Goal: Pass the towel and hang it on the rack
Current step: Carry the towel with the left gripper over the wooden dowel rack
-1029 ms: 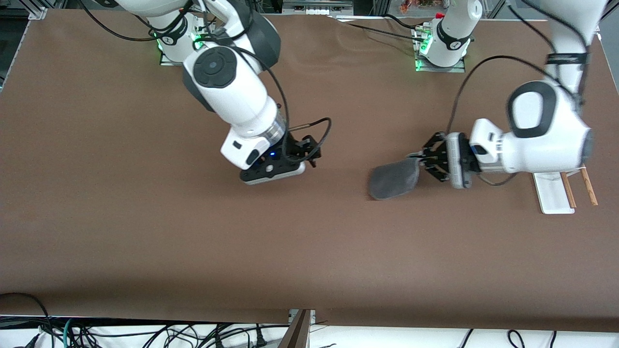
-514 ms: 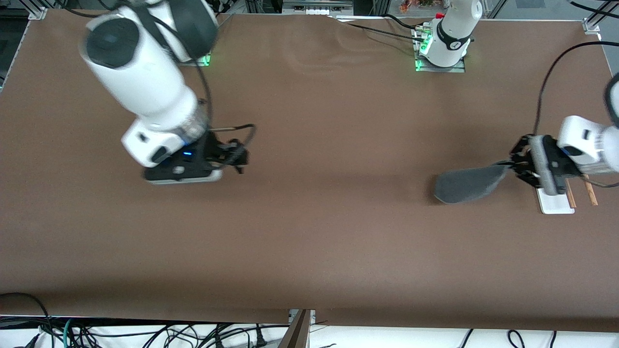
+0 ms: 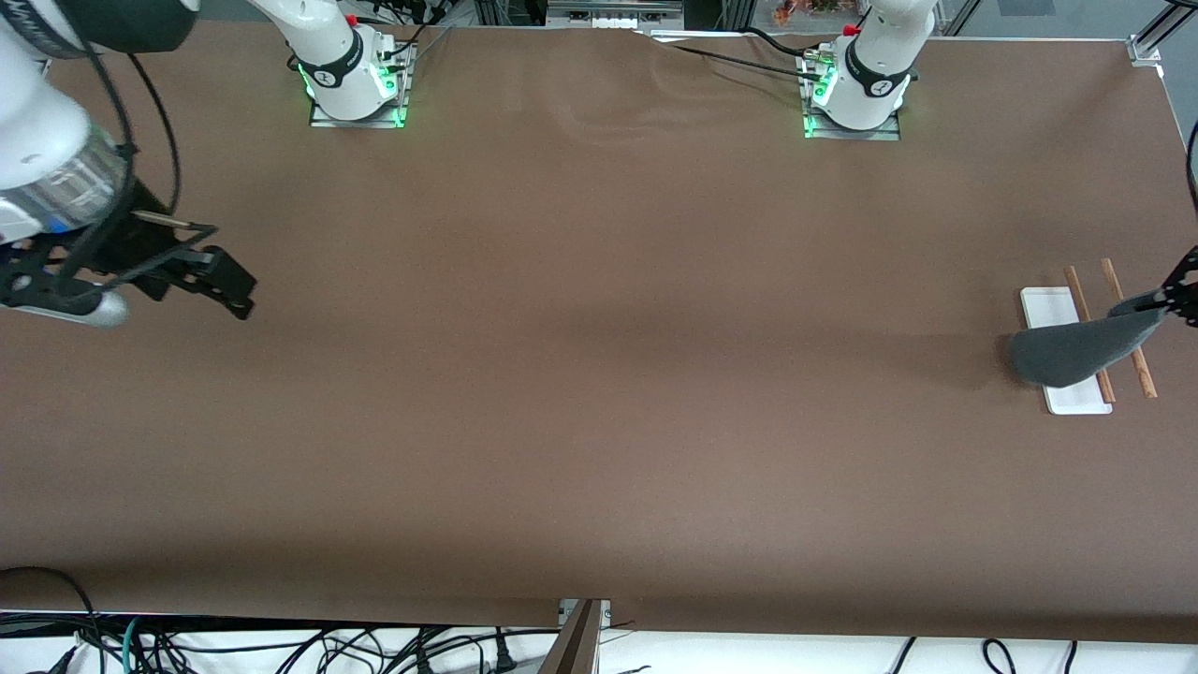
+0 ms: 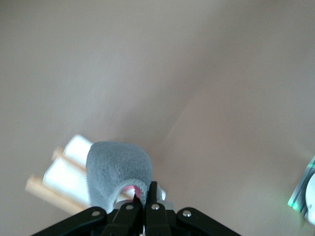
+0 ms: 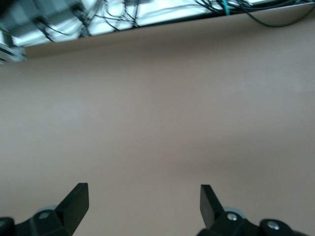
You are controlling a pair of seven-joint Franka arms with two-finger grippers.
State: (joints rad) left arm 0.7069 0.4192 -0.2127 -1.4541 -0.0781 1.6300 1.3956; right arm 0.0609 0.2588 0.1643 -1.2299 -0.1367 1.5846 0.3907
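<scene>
Next, my left gripper lets go of the dark grey towel across the middle of the rack's two brown rods (image 3: 1102,336) (image 4: 107,189).
The dark grey towel (image 3: 1076,348) hangs from my left gripper (image 3: 1161,301), which is shut on its edge at the left arm's end of the table. The towel hangs over the rack's white base (image 3: 1053,309) and its two brown rods (image 3: 1128,328). In the left wrist view the towel (image 4: 115,169) shows its pale trim and a bit of pink reverse at my left gripper (image 4: 143,192), with the rack (image 4: 64,172) below it. My right gripper (image 3: 220,281) is open and empty above the bare table at the right arm's end; it also shows in the right wrist view (image 5: 142,201).
The brown table cloth (image 3: 599,374) covers the whole table. The two arm bases (image 3: 351,70) (image 3: 856,80) stand farthest from the front camera. Cables (image 5: 147,14) hang off the table edge nearest the front camera.
My left gripper has carried the towel from the table's middle toward the left arm's end, over the rack. My right gripper has drawn away toward the right arm's end, still open.
</scene>
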